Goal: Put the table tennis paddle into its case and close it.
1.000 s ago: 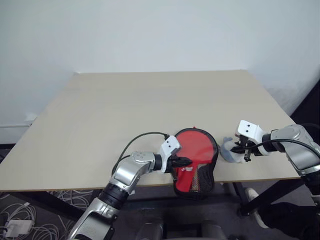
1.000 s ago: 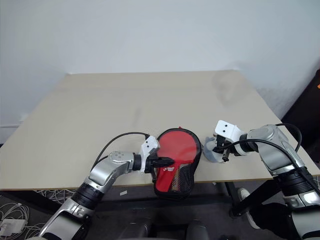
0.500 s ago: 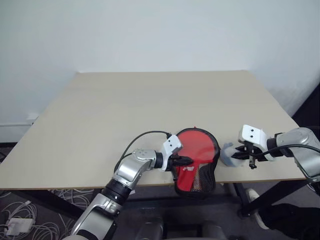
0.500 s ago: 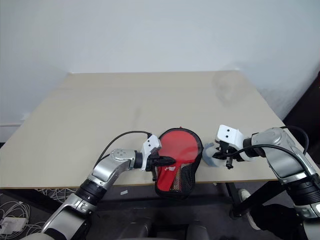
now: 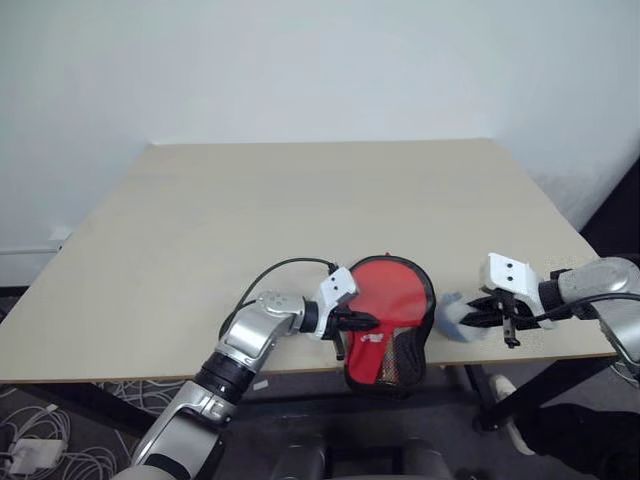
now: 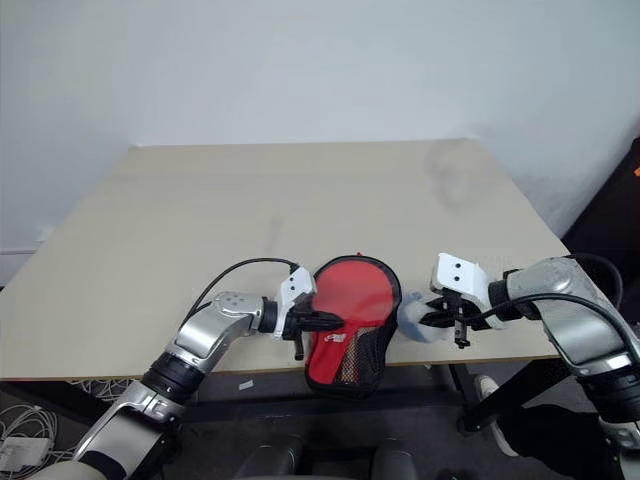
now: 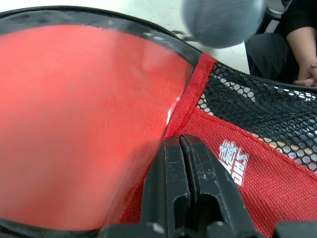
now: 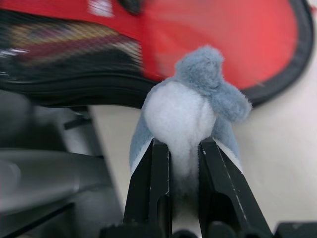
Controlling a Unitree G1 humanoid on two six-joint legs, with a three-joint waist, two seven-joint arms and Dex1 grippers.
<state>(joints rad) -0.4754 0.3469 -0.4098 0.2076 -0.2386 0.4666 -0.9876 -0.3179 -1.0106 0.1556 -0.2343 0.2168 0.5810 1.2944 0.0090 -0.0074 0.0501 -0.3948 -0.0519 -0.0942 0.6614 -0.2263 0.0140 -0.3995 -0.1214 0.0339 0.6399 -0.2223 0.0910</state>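
Note:
Next, my right gripper releases the fuzzy ball, so that it is left hanging just below the red case's narrow mesh end (image 5: 413, 444).
The red case (image 5: 384, 347) lies at the table's front edge, its narrow mesh end (image 7: 262, 109) hanging over it. Inside the case sits the table tennis paddle (image 5: 393, 290). Its round red face shows within the black rim, and its striped handle shows faintly through the mesh. My left gripper (image 5: 368, 322) is shut, with its tips resting on the red fabric beside the white logo (image 7: 234, 153). To the right of the case, my right gripper (image 8: 184, 146) is shut on a grey-blue and white plush toy (image 8: 185, 114), held just above the table edge.
The beige table (image 5: 300, 200) stretches away toward a white wall. A person's hand (image 7: 307, 74) and dark clothing show beyond the case. Cables lie on the floor at the lower left (image 5: 40, 450).
My right gripper has drawn back toward the table's front edge with the plush toy, a little farther from the case. The left gripper and the case have stayed put.

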